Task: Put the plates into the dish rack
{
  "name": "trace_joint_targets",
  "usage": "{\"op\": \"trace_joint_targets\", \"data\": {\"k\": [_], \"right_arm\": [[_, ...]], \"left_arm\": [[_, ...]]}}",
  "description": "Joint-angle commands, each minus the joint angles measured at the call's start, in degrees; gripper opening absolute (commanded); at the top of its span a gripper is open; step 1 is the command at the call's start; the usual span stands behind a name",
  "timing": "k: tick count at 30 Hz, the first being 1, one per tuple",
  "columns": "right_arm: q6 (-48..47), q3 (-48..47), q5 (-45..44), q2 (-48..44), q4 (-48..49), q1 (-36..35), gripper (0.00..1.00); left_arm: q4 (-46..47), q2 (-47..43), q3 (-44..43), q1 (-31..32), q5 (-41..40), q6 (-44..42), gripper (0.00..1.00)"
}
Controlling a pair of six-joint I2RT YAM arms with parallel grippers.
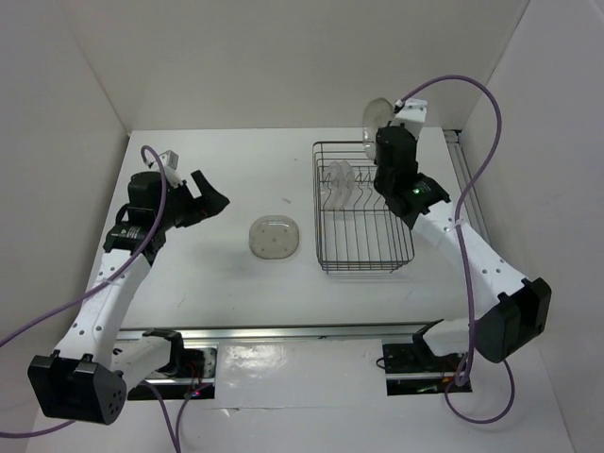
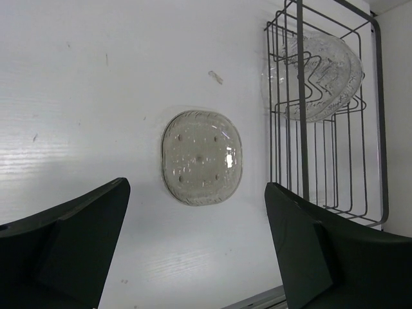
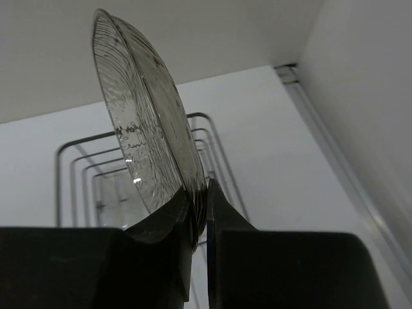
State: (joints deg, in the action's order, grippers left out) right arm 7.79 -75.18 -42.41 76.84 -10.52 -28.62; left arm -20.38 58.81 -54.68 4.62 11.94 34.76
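The smoky plate, held above the rack's far end, will go down on edge in the dish rack point(image 1: 364, 183), beside the two clear plates, from my right gripper.
The dark wire dish rack point(image 1: 363, 257) stands right of centre; it also shows in the left wrist view point(image 2: 376, 116) and the right wrist view point(image 3: 77, 154). Two clear plates point(image 1: 342, 181) stand on edge in its far end, also seen from the left wrist point(image 2: 322, 77). A smoky grey plate point(image 1: 275, 237) lies flat on the table left of the rack, ahead of my open, empty left gripper point(image 1: 209, 193) point(image 2: 196, 241). My right gripper point(image 1: 385, 132) point(image 3: 198, 206) is shut on the rim of another smoky plate point(image 1: 374, 117) point(image 3: 141, 135), held on edge above the rack's far end.
White walls enclose the table on the left, back and right. A metal rail point(image 1: 283, 332) runs along the near edge between the arm bases. A purple cable point(image 1: 491, 142) loops over the right side.
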Motion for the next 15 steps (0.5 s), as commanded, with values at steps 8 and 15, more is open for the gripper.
{"op": "trace_joint_targets", "data": {"k": [8,15], "right_arm": [[0.82,-1.73,-7.16,7.7,-4.86,4.63,0.0],[2.23,-3.31,-4.27,14.3,-4.16,4.02,0.0]], "left_arm": [[-2.56,-1.33,-3.16,-0.84,-2.28,0.39,1.0],[-3.09,-1.33,-3.16,-0.84,-2.28,0.39,1.0]]}}
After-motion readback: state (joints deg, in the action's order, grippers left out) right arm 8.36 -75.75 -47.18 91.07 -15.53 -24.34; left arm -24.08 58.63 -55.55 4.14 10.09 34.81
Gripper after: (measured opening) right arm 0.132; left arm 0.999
